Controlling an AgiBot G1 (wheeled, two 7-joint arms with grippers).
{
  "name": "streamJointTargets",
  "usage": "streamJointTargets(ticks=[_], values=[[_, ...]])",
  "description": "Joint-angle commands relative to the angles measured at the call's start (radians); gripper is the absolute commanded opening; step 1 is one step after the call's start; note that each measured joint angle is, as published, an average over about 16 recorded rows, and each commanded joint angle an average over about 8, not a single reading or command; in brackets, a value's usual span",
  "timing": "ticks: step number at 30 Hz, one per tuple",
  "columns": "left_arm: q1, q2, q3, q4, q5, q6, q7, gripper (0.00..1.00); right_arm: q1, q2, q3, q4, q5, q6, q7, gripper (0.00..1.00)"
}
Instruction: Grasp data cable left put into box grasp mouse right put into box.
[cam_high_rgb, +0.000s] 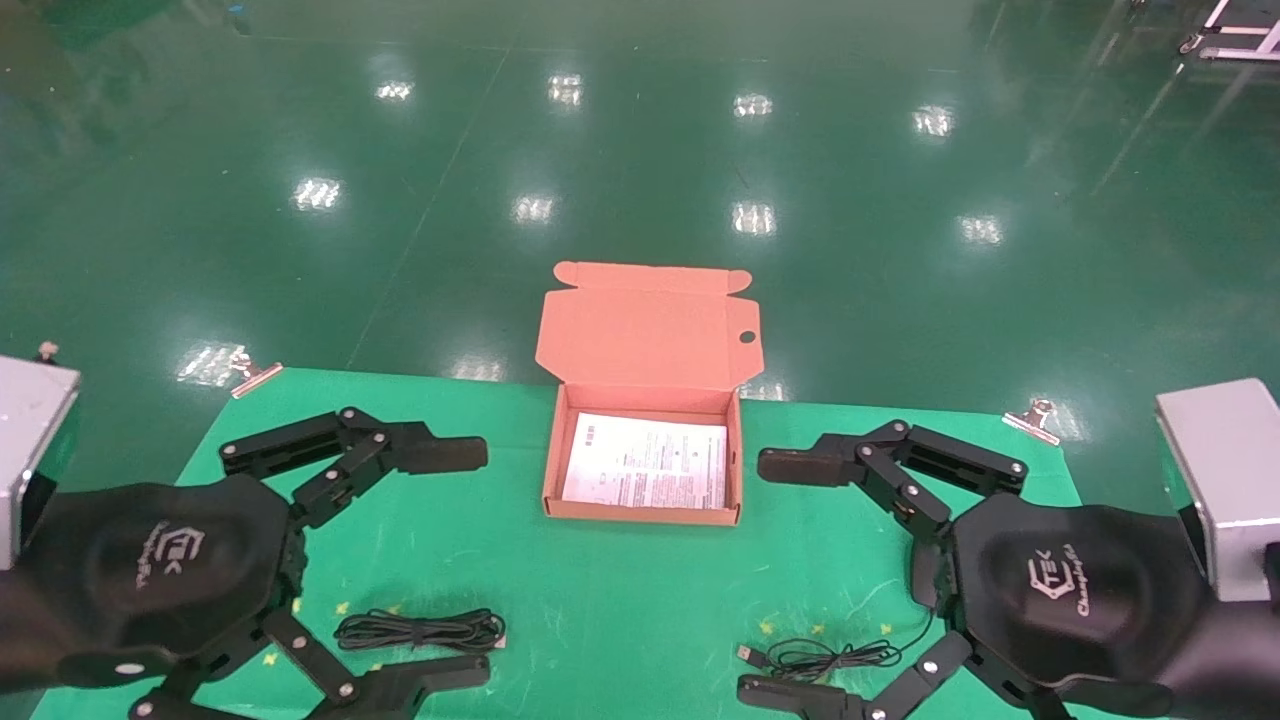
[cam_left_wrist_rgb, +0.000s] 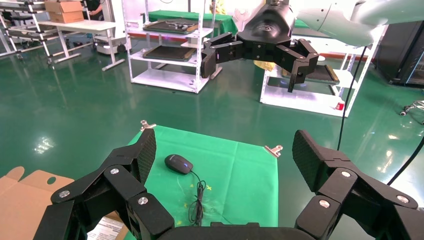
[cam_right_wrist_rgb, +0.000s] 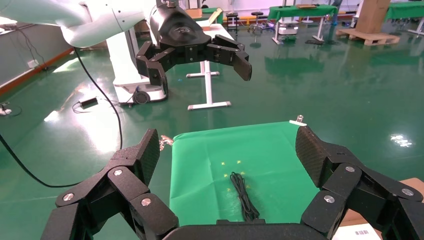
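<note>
The black data cable's bundle has looped ends. My left gripper should go down to it next and close on the bundle's tied middle (cam_high_rgb: 419, 631), between those ends.
The salmon-orange box (cam_high_rgb: 642, 512) stands open at the far middle of the green cloth, lid (cam_high_rgb: 648, 335) upright, white printed sheet inside. The bundled black data cable (cam_high_rgb: 420, 630) lies near the front left, between the fingers of my left gripper (cam_high_rgb: 460, 565), which is open and empty above it. It also shows in the right wrist view (cam_right_wrist_rgb: 244, 197). The black mouse (cam_left_wrist_rgb: 178, 163) lies on the cloth; in the head view my right hand hides it and only its cord (cam_high_rgb: 820, 657) with USB plug shows. My right gripper (cam_high_rgb: 775, 580) is open and empty above the cord.
Metal clips (cam_high_rgb: 255, 372) (cam_high_rgb: 1035, 415) pin the cloth's far corners. Grey housings stand at the left (cam_high_rgb: 30, 420) and right (cam_high_rgb: 1225, 470) edges. Shiny green floor lies beyond the table's far edge.
</note>
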Motion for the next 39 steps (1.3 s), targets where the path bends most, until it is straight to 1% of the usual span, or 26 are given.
streamJointTargets(ticks=[1,6,9,13,20,25,28,31,35,39], values=[[0.001,0.0,0.0,0.0,0.001,-0.001,0.002,1.0,-0.002,0.0,0.001,-0.002,0.004,0.001,0.001,1.0],[-0.033,-0.002,0.034,-0.01,0.07,0.013,-0.016,1.0,0.027,0.028,-0.015,0.023,-0.086,-0.004,-0.029,1.0],[-0.065,0.005,0.065,-0.012,0.131,0.021,-0.032,1.0,0.066,0.042,-0.038,0.041,-0.176,-0.014,-0.055,1.0],[-0.121,0.025,0.12,-0.017,0.244,0.032,-0.052,1.0,0.142,0.044,-0.084,0.056,-0.32,-0.036,-0.105,1.0],[-0.23,0.087,0.229,-0.027,0.469,0.041,-0.085,1.0,0.289,0.007,-0.206,0.067,-0.584,-0.059,-0.225,1.0],[-0.29,0.143,0.305,-0.035,0.63,0.032,-0.105,1.0,0.363,-0.04,-0.31,0.07,-0.759,-0.053,-0.326,1.0],[-0.314,0.177,0.349,-0.04,0.727,0.02,-0.109,1.0,0.384,-0.067,-0.362,0.07,-0.832,-0.046,-0.376,1.0],[-0.33,0.212,0.392,-0.045,0.826,0.002,-0.107,1.0,0.386,-0.086,-0.402,0.068,-0.876,-0.039,-0.406,1.0],[-0.337,0.258,0.448,-0.05,0.969,-0.032,-0.106,1.0,0.373,-0.101,-0.44,0.065,-0.924,-0.021,-0.418,1.0],[-0.328,0.303,0.502,-0.046,1.114,-0.073,-0.128,1.0,0.345,-0.11,-0.468,0.063,-0.986,0.018,-0.41,1.0]])
